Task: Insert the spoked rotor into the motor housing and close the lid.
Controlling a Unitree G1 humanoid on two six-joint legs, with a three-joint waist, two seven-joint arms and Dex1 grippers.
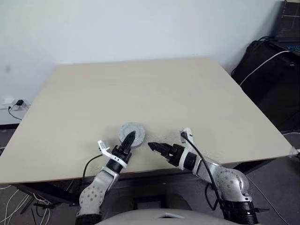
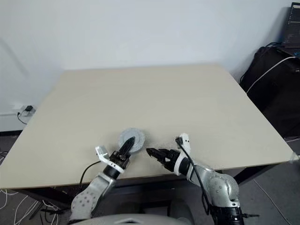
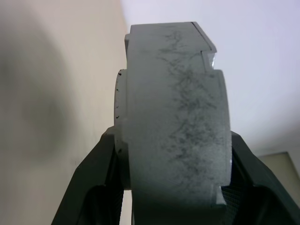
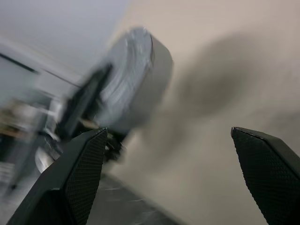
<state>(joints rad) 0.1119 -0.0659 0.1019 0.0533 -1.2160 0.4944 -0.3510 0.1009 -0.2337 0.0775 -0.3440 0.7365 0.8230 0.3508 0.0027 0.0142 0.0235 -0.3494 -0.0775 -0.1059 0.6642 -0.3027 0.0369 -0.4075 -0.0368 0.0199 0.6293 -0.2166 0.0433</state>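
Next, I release the motor housing with my left gripper on the bare table a little farther from the front edge (image 1: 123,116). The motor housing is now held above the table near that front edge.
A squat silver-grey round drum (image 1: 134,131) is held above the table near its front edge, its smooth face tilted up. Seen edge-on in the left wrist view, the drum (image 3: 178,117) is the motor housing with a thinner disc (image 3: 120,112) against one face. My left gripper (image 1: 128,141) is shut on it, one black finger (image 3: 89,187) on each flat face. It does not touch the table. The spoked rotor and the copper windings are hidden. My right gripper (image 1: 153,146) stands open just right of the drum, apart from it and holding nothing, its fingers (image 4: 79,173) spread wide.
The beige table (image 1: 140,89) stretches far behind the drum, with a white wall beyond. Its front edge (image 1: 56,177) runs just below both grippers. Black bags (image 1: 269,79) with a white cable stand off the right side. Cables and a socket (image 1: 14,104) lie at the left.
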